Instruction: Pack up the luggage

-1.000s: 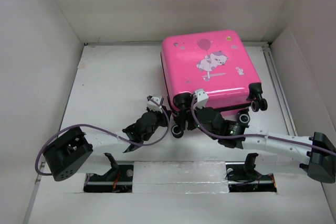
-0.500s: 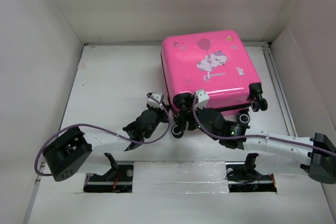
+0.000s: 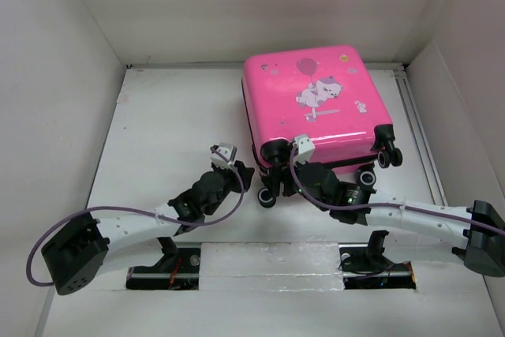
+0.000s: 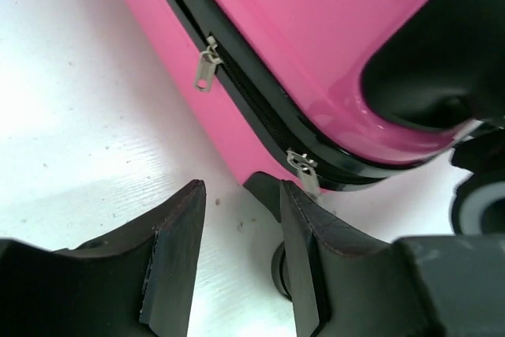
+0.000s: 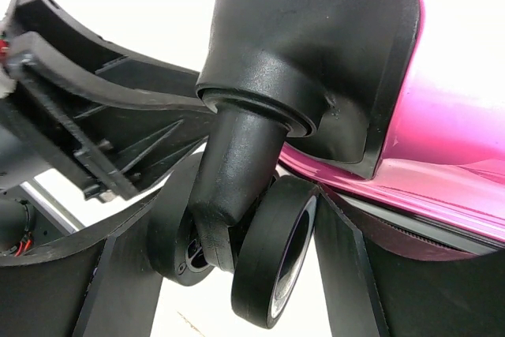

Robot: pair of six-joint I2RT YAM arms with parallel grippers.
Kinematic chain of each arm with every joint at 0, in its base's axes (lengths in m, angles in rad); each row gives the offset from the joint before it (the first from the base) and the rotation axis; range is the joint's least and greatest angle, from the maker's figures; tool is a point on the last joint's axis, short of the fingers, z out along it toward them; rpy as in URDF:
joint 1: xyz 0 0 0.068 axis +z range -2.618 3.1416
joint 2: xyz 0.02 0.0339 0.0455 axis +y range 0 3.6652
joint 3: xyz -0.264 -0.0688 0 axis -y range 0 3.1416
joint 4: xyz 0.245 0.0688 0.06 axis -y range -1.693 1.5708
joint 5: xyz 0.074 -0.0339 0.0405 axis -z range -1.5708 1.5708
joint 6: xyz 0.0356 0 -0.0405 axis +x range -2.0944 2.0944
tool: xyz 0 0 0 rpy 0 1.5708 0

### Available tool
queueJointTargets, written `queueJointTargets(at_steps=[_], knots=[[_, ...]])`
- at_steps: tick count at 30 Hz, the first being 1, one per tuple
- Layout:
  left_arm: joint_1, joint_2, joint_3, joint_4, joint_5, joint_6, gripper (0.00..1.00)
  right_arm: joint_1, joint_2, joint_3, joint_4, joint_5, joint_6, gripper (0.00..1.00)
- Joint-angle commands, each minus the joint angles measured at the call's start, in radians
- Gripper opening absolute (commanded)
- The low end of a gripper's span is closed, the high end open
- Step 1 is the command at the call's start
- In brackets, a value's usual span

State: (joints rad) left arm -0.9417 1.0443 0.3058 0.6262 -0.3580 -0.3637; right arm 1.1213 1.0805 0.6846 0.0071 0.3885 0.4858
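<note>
The corner zip pull is outside the open fingers of the robot's left gripper, so that gripper should move over it, pinch it and pull it toward the other zip pull (image 4: 207, 67).
The luggage (image 3: 312, 100) is a hot-pink hard-shell suitcase lying closed and flat at the back right, sticker side up. My left gripper (image 3: 243, 173) is open and empty, just off its near-left corner. In the left wrist view the gripper (image 4: 241, 195) has bare table between its fingers. The pink shell (image 4: 316, 29) and two zip pulls (image 4: 207, 65) lie just ahead. My right gripper (image 3: 278, 183) is at the near-left caster. In the right wrist view the gripper (image 5: 248, 211) has a finger on each side of the black double wheel (image 5: 276, 258).
White walls (image 3: 55, 76) enclose the table on the left, back and right. More black wheels (image 3: 364, 177) stick out from the suitcase's near edge. The arm bases (image 3: 166, 262) sit at the near edge.
The left arm's elbow has swung down and left, and its gripper has drawn slightly back from the suitcase corner. The right arm and the suitcase have not moved.
</note>
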Motion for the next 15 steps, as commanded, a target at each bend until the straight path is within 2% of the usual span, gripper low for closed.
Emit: queueJointTargets(at_steps=[1,10,15], knots=[[-0.003,-0.036,-0.011,0.0,0.057,0.022,0.38,0.018,-0.028,0.023,0.068,-0.019,-0.006,0.0],[-0.003,0.02,0.053,0.061,0.185,0.106,0.37,0.009,-0.028,0.032,0.068,-0.019,-0.006,0.0],[-0.003,0.068,0.078,0.098,0.149,0.138,0.37,0.009,-0.028,0.032,0.068,-0.028,-0.006,0.0]])
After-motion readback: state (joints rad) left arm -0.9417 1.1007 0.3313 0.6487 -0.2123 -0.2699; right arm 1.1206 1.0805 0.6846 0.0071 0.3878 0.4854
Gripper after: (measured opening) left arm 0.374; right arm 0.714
